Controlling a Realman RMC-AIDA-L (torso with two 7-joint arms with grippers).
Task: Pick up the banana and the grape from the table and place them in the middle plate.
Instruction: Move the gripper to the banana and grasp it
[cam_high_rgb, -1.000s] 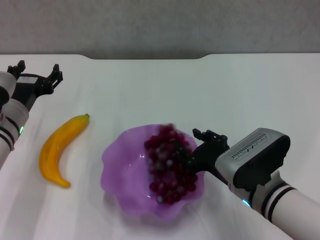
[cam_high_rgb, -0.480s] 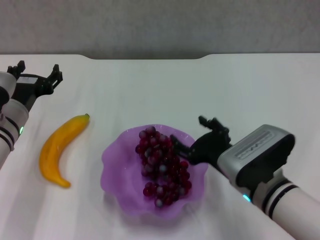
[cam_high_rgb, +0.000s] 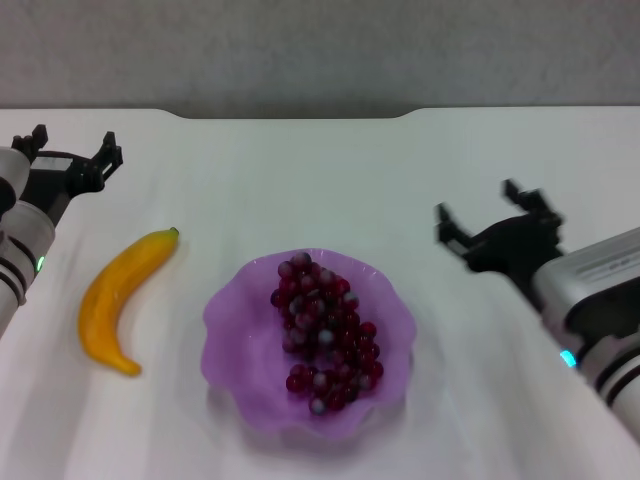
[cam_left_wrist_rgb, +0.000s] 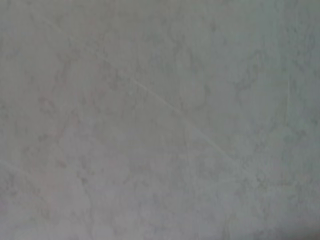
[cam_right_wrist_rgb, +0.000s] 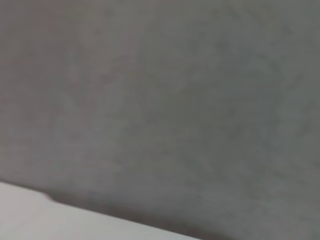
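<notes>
My left gripper needs to move to the banana and close around the curved middle of the banana (cam_high_rgb: 110, 287), between its green stem and its near end.
The grape bunch (cam_high_rgb: 322, 332) lies inside the purple scalloped middle plate (cam_high_rgb: 232, 340) at the front middle of the white table (cam_high_rgb: 300, 180). The orange-yellow banana (cam_high_rgb: 118, 297) lies on the table to the left of the plate, stem tip pointing away. My right gripper (cam_high_rgb: 490, 222) is open and empty, lifted to the right of the plate and apart from it. My left gripper (cam_high_rgb: 68, 150) is open and empty at the far left, beyond the banana. Both wrist views show grey wall, the right one also a strip of white tabletop.
The table's rounded far edge (cam_high_rgb: 300, 113) meets a grey wall. Bare tabletop lies beyond the plate and between the plate and the right gripper.
My right gripper has let go of the grape bunch, which now lies in the plate, and has drawn back to the right and away from the plate. The left arm has not moved.
</notes>
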